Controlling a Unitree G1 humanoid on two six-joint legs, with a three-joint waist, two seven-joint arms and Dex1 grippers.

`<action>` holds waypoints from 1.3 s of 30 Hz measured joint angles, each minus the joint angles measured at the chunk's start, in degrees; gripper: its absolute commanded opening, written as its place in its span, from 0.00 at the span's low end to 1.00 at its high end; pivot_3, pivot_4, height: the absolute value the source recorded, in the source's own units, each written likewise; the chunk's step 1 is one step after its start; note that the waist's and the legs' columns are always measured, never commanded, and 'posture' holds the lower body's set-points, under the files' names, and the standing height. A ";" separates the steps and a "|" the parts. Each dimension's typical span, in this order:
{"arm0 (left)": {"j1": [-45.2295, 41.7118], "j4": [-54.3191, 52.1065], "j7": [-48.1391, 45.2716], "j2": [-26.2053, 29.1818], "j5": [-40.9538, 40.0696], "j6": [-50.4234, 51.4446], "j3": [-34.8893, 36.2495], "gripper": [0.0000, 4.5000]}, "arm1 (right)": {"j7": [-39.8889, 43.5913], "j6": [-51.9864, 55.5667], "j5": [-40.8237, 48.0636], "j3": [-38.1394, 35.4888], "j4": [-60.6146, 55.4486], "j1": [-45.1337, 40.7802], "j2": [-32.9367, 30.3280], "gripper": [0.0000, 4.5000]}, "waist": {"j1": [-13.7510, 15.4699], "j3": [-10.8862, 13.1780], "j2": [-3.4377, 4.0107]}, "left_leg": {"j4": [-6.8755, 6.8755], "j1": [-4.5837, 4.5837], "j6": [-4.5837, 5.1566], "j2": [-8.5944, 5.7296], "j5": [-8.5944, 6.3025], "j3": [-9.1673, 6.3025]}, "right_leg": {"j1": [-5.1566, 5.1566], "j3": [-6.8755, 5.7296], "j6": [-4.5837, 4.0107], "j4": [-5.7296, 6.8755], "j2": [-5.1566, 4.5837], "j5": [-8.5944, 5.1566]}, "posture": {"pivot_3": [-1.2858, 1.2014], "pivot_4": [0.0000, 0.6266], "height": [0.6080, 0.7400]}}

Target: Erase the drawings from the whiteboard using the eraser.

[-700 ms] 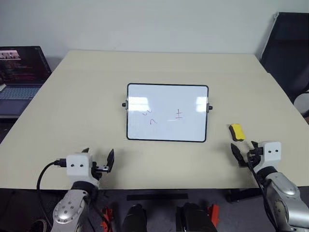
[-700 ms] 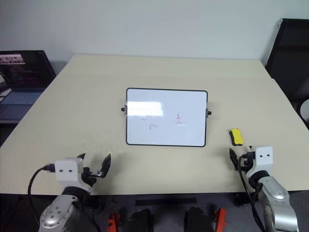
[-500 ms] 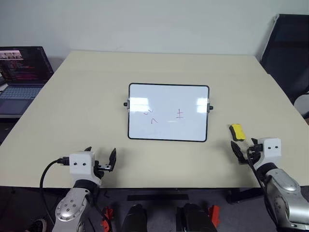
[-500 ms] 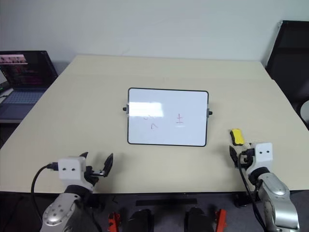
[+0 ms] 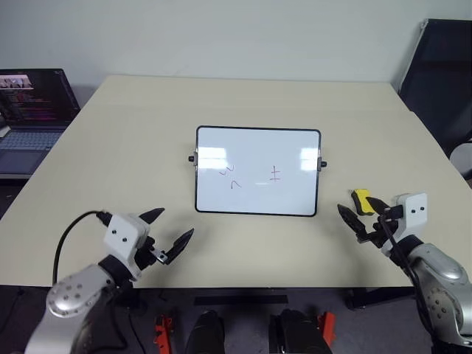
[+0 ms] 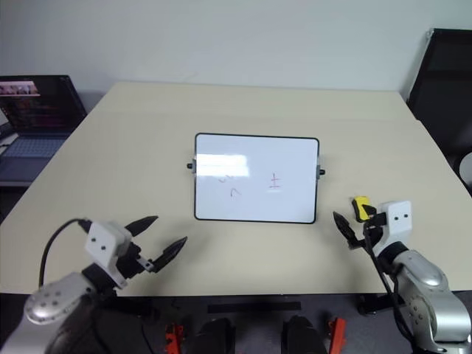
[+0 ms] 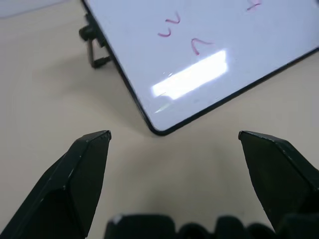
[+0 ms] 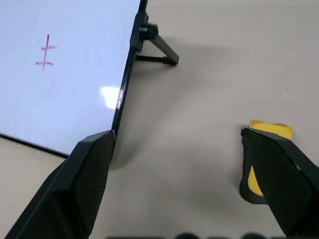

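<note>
The yellow eraser is next for my right gripper, which should go to it and close on its two long sides [image 5: 361,201] [image 8: 248,172], with the eraser's notched end pointing out between the fingers.
The whiteboard [image 5: 254,200] stands propped mid-table on small side legs, black-framed. On it are the drawings: three reddish squiggles [image 5: 230,171] and a reddish cross [image 5: 274,175]. The yellow eraser [image 5: 361,200] lies on the table to the right of the board. My right gripper [image 5: 357,210] is open just in front of the eraser; in the right wrist view the eraser [image 8: 269,130] shows partly behind one finger [image 8: 279,174]. My left gripper [image 5: 174,223] is open above the table near the board's front left corner [image 7: 157,130], holding nothing.
The beige table [image 5: 125,147] has its front edge just under both grippers. An open laptop [image 5: 33,110] sits off the table's left side, and a black chair [image 5: 442,81] stands beyond the right edge.
Both grippers have risen and moved forward over the table. The left one has swung to point toward the board; the right one has closed in on the eraser.
</note>
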 measured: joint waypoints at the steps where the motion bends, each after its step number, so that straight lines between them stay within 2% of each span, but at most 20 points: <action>1: -2.48 -0.25 -1.27 1.56 -1.96 1.97 -0.04 1.00 | -1.31 1.52 0.74 -0.68 -0.18 -1.59 0.01 0.99 | 0.02 0.01 0.00 | 0.04 -0.03 0.01 0.00 0.00 -0.01 | -0.02 -0.01 0.02 0.01 0.01 0.01 | 0.52 0.24 1.00; 4: -8.65 -0.71 -6.94 7.76 -7.87 7.09 0.02 1.00 | -6.04 5.89 1.35 -1.71 -4.22 -5.08 -0.40 0.99 | -0.12 0.01 0.01 | 0.01 -0.03 0.01 0.00 0.00 0.03 | -0.03 0.02 0.04 0.01 0.02 0.02 | 0.52 0.24 1.00; 9: -23.35 2.62 -15.35 13.36 -12.66 12.43 -4.78 1.00 | -9.95 16.30 1.28 -1.41 -4.55 -10.06 -4.50 0.99 | -0.10 0.05 0.06 | 0.00 -0.27 0.04 0.00 -0.02 0.03 | -0.23 0.03 0.17 0.01 0.08 0.10 | 0.52 0.24 1.00; 14: -37.01 9.48 -24.46 13.76 -12.68 13.38 -13.82 1.00 | -12.00 23.75 0.17 -1.38 4.14 -17.59 -6.40 0.99 | -0.43 0.05 0.05 | 0.03 -0.30 0.05 0.01 -0.01 0.04 | -0.27 0.06 0.34 0.05 0.16 0.21 | 0.52 0.24 1.00; 18: -44.50 16.10 -29.30 12.38 -11.10 12.25 -17.52 1.00 | -11.43 24.56 -1.55 1.95 9.57 -20.58 -6.49 0.99 | -1.22 0.06 0.07 | 0.01 -0.36 0.11 0.02 -0.05 0.03 | -0.30 0.07 0.58 0.05 0.17 0.33 | 0.52 0.24 1.00; 24: -47.38 19.82 -32.69 10.65 -10.06 11.78 -19.45 1.00 | -11.33 21.63 -5.16 4.98 15.12 -20.99 -4.43 0.99 | -1.55 0.07 0.09 | 0.01 -0.45 0.18 0.04 -0.09 0.02 | -0.36 0.06 0.61 0.05 0.20 0.32 | 0.52 0.24 1.00; 34: -47.33 20.38 -34.34 10.56 -8.52 10.68 -19.45 1.00 | -10.36 16.17 -8.80 5.82 21.02 -22.17 -2.34 0.99 | -1.53 0.08 0.10 | 0.06 -0.45 0.19 0.04 -0.09 0.01 | -0.35 0.06 0.66 0.09 0.20 0.34 | 0.52 0.24 1.00; 37: -47.19 20.44 -34.48 10.57 -8.18 10.44 -19.39 1.00 | -10.29 14.68 -9.86 5.77 22.97 -22.92 -2.26 0.86 | -1.53 0.08 0.10 | 0.06 -0.45 0.19 0.04 -0.09 0.01 | -0.35 0.07 0.66 0.08 0.20 0.34 | 0.52 0.24 1.00; 39: -46.89 20.47 -34.51 10.57 -7.78 9.98 -19.32 1.00 | -10.24 13.90 -10.05 5.73 24.00 -22.99 -2.06 0.71 | -1.52 0.08 0.10 | 0.06 -0.45 0.19 0.04 -0.09 0.01 | -0.35 0.07 0.65 0.08 0.20 0.34 | 0.52 0.24 1.00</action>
